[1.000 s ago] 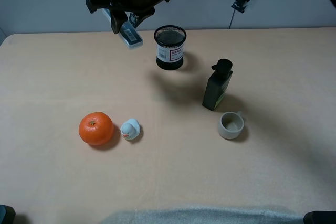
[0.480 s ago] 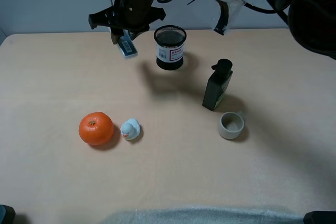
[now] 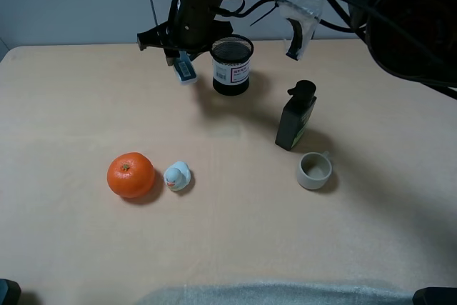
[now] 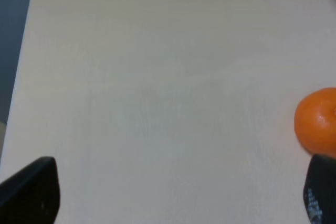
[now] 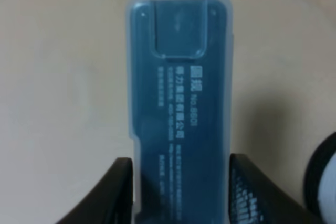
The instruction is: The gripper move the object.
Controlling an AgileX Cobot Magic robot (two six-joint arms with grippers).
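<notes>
Next, I put the grey-blue case down on the bare table [image 3: 191,85] close beside the black mesh cup with my right gripper.
The object, a slim grey-blue translucent case [image 3: 186,70], hangs tilted from my right gripper [image 3: 178,53], which reaches across to the back of the table just left of the black mesh cup [image 3: 231,64]. In the right wrist view the case [image 5: 181,103] fills the frame, with a dark label and small print, and the black fingers [image 5: 113,192] of my right gripper [image 5: 181,195] press on both its sides. I cannot tell if the case touches the table. My left gripper [image 4: 178,187] is open and empty over bare table, with the orange [image 4: 317,121] off to one side.
An orange [image 3: 131,174] and a small toy duck [image 3: 176,176] sit at front left. A dark green pump bottle [image 3: 296,117] and a small grey cup [image 3: 314,170] stand right of centre. The right arm and its cables hang over the back right.
My right gripper has moved right and lower with the case, from the back left towards the mesh cup. The case now hangs close beside the cup.
</notes>
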